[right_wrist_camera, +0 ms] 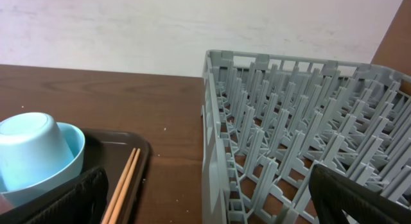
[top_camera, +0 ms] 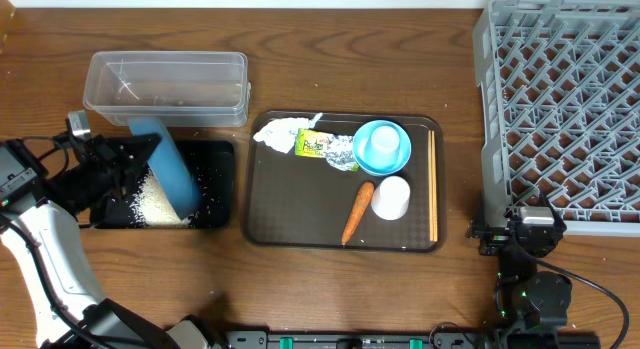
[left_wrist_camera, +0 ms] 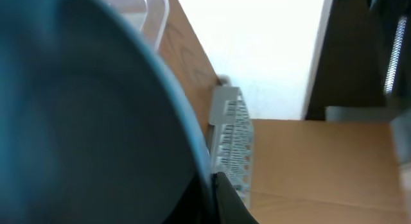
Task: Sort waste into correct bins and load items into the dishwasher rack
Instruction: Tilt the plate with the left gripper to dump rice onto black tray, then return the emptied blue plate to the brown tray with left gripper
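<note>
My left gripper is going to release the large dark-blue bowl on the brown serving tray's bare end [top_camera: 286, 190] next to the carrot. The bowl is now tipped over the black tray.
My left gripper [top_camera: 143, 154] is shut on the rim of the large dark-blue bowl [top_camera: 172, 169], which is tipped on its side over the black tray [top_camera: 222, 184]. A heap of white rice [top_camera: 160, 201] lies in that tray below the bowl. The bowl fills the left part of the left wrist view [left_wrist_camera: 83, 121]. The clear tub [top_camera: 168, 89] stands just behind. The carrot [top_camera: 357, 211], crumpled paper [top_camera: 280, 131], foil wrapper [top_camera: 322, 144], light-blue bowl [top_camera: 381, 147], white cup [top_camera: 390, 198] and chopsticks [top_camera: 432, 184] lie on the brown serving tray [top_camera: 290, 209]. My right gripper [top_camera: 520, 229] is open and empty.
The grey rack [top_camera: 565, 99] stands at the right, its near-left corner beside my right gripper [right_wrist_camera: 212, 198]. The right wrist view shows the rack [right_wrist_camera: 289, 108], the chopsticks [right_wrist_camera: 125, 185] and the light-blue bowl [right_wrist_camera: 38, 153]. Rice grains are scattered on the black tray.
</note>
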### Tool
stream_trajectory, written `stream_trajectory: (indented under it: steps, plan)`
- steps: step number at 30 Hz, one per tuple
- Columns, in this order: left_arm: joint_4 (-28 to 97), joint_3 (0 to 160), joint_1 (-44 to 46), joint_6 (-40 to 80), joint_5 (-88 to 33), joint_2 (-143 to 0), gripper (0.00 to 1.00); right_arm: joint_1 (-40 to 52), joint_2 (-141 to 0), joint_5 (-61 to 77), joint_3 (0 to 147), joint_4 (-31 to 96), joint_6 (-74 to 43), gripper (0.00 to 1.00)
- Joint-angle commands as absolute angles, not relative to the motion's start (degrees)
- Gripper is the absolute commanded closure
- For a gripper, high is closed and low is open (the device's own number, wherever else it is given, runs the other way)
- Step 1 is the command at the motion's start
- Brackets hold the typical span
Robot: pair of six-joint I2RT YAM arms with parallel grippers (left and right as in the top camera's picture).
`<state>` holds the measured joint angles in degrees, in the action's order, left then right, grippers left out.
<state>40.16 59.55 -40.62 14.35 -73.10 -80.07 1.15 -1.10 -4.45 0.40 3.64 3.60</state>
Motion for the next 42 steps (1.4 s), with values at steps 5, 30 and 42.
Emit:
stream_trajectory:
  steps: [5,30,42]
  plan:
    - [42.41,60.01,-40.51,10.70,-78.72,-79.92,0.94,0.80,-1.08,-4.25,0.32,3.88,4.12,0.01]
    - [44.93,60.03,-12.56,14.24,-44.60,-56.49,0.94,0.82,-1.08,-4.27,0.32,3.88,4.12,0.01]
    - [44.93,60.01,23.14,20.23,-12.23,-56.84,0.94,0.82,-1.08,-4.25,0.32,3.88,4.12,0.01]
